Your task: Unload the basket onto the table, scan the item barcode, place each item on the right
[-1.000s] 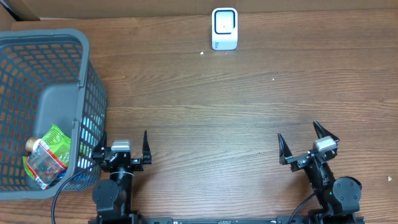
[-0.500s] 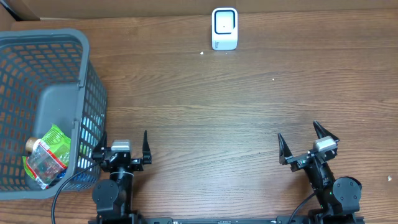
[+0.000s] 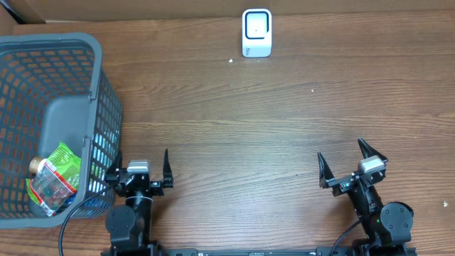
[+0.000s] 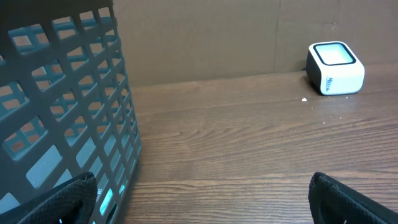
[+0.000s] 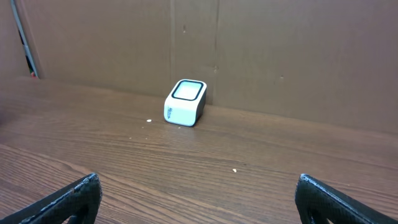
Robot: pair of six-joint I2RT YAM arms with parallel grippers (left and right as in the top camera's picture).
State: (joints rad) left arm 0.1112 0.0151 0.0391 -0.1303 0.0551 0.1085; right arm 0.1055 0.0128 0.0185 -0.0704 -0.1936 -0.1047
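My left gripper is to reach into the grey basket next, where it should close on the clear middle (image 3: 56, 186) of the green and clear packet.
The item, a green and clear packet (image 3: 51, 178), lies in the near corner of the grey basket (image 3: 98, 78). A white barcode scanner (image 3: 257, 33) stands at the table's far edge, also in the left wrist view (image 4: 336, 68) and the right wrist view (image 5: 185, 102). My left gripper (image 3: 141, 162) sits open at the near edge, just right of the basket, with nothing between its fingers (image 4: 202, 186). On the near right my right gripper (image 3: 341, 155) is open and empty as well (image 5: 198, 183). The packet is hidden in both wrist views.
The basket's lattice wall (image 4: 74, 93) stands close on the left of my left gripper. A brown cardboard wall (image 5: 280, 50) runs along the back of the wooden table behind the scanner. Small white crumbs (image 3: 231, 60) lie near the scanner.
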